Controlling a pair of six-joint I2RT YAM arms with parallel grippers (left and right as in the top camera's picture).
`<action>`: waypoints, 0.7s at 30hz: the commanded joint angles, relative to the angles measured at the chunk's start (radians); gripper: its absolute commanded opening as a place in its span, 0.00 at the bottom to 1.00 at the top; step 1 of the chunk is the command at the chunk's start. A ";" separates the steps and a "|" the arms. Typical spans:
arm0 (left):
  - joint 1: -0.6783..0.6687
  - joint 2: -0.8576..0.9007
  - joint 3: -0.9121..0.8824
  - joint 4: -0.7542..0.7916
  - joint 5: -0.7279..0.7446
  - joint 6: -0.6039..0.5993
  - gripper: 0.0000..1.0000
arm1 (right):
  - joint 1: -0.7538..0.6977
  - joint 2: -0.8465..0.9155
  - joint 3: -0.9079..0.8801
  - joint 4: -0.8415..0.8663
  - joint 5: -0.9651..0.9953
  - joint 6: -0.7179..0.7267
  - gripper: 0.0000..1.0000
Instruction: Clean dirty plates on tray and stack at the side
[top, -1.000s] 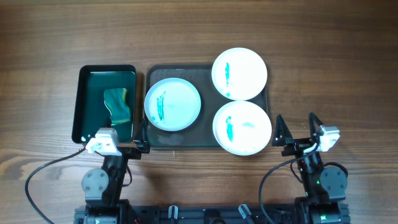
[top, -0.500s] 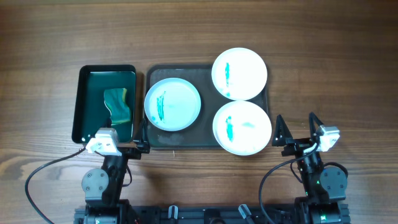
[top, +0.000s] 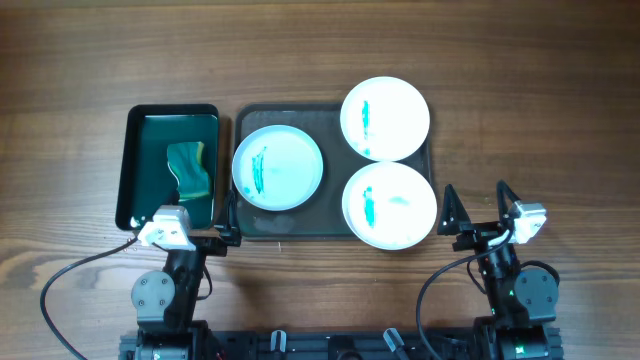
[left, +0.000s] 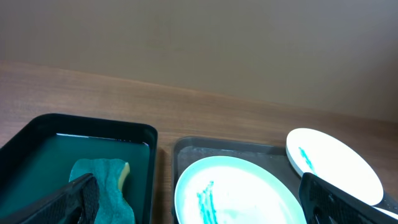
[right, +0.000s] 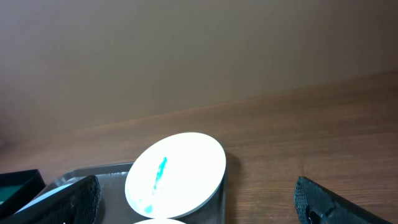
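The robot's left gripper will next move to the middle of the teal sponge (top: 188, 169) (left: 104, 191) in the smaller black tray and close there, since the plates need cleaning.
Three white plates with teal streaks lie on the dark grey tray (top: 335, 112): one at its left (top: 278, 167), one at the back right (top: 385, 119), one at the front right (top: 389, 206). The left plate (left: 239, 196) and back right plate (left: 336, 163) show in the left wrist view; the back right plate (right: 175, 173) shows in the right wrist view. My left gripper (top: 227, 217) is open and empty at the near left corner of the tray. My right gripper (top: 478, 206) is open and empty just right of the front right plate.
A smaller black tray (top: 138, 165) with green inside stands left of the grey tray and holds a teal sponge (top: 190, 168), also seen in the left wrist view (left: 109, 186). Bare wood tabletop (top: 530, 120) lies to the right and behind.
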 joint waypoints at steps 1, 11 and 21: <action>0.001 -0.007 -0.008 0.003 0.006 0.019 1.00 | 0.002 0.001 -0.002 0.003 0.011 0.009 1.00; 0.001 0.005 0.016 -0.021 0.069 0.019 1.00 | 0.002 0.001 0.039 -0.019 -0.051 -0.002 1.00; 0.001 0.267 0.328 -0.253 0.108 0.024 1.00 | 0.002 0.240 0.259 -0.116 -0.146 -0.031 1.00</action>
